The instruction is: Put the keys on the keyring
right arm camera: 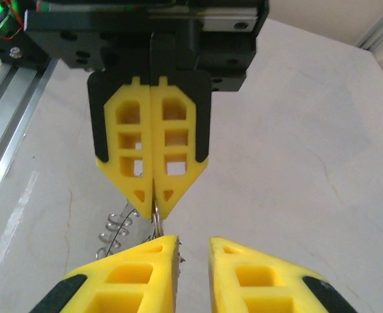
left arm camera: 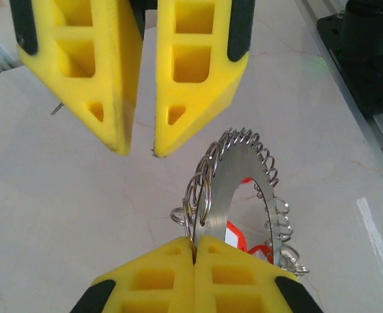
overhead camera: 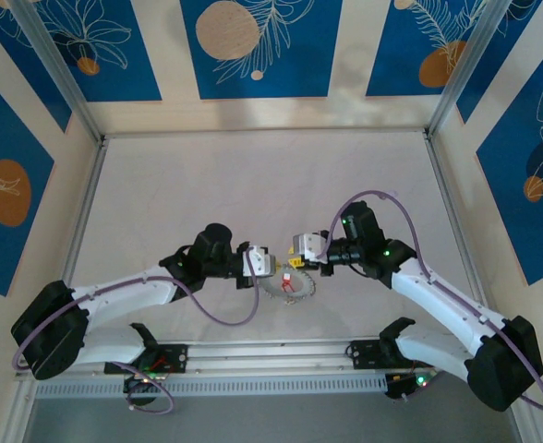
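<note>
Next, I open my right gripper wider, move it over and pinch that loop (right arm camera: 157,226), as the small loop at my left gripper's fingers is beside my right gripper's narrow gap.
The keyring (left arm camera: 234,179) is a flat grey metal ring edged with several small wire loops; it hangs tilted from my left gripper, well above the table. My left gripper (left arm camera: 195,240) is shut on its near rim, pinching a small loop there. Red-tagged keys (left arm camera: 236,236) hang behind the ring near the left fingers. My right gripper (left arm camera: 141,151) hovers just beyond the ring's top, its jaws slightly apart with nothing between them. In the right wrist view my right gripper (right arm camera: 193,242) faces the shut left gripper (right arm camera: 154,212), with wire loops (right arm camera: 113,228) showing below it. From above, the keyring (overhead camera: 276,293) and keys (overhead camera: 290,277) sit between both grippers.
A pale table (overhead camera: 253,185) lies under both arms. An aluminium rail (overhead camera: 271,355) runs along the near edge, some way in front of the ring. Frame posts (overhead camera: 64,78) stand at the table's sides.
</note>
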